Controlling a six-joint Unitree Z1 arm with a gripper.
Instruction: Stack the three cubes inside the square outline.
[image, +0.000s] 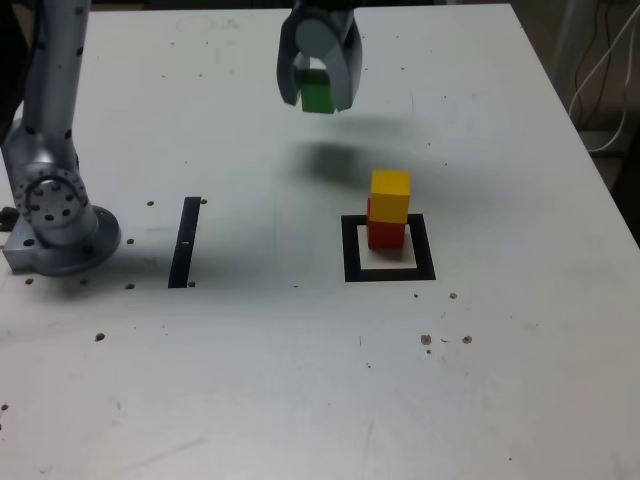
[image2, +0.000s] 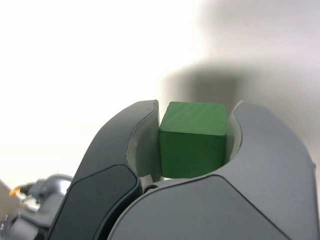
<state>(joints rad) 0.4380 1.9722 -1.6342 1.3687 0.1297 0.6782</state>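
I need to open my gripper to let go of the green cube, now held above the table's far part, on top of the yellow cube (image: 389, 170), which is sitting on the red cube.
A yellow cube (image: 390, 195) rests on a red cube (image: 384, 234) inside the black square outline (image: 389, 272), right of the table's middle in the exterior view. My gripper (image: 318, 95) hangs in the air above the table's far part, up and to the exterior view's left of that stack, shut on the green cube (image: 317, 96). In the wrist view the green cube (image2: 193, 139) sits clamped between both grey fingers (image2: 127, 150). The stack and the outline lie outside the wrist view.
A straight black strip (image: 185, 242) lies on the white table (image: 300, 380) to the exterior view's left of the outline. The arm's base (image: 55, 215) stands at the table's left edge. Cables hang past the far right edge.
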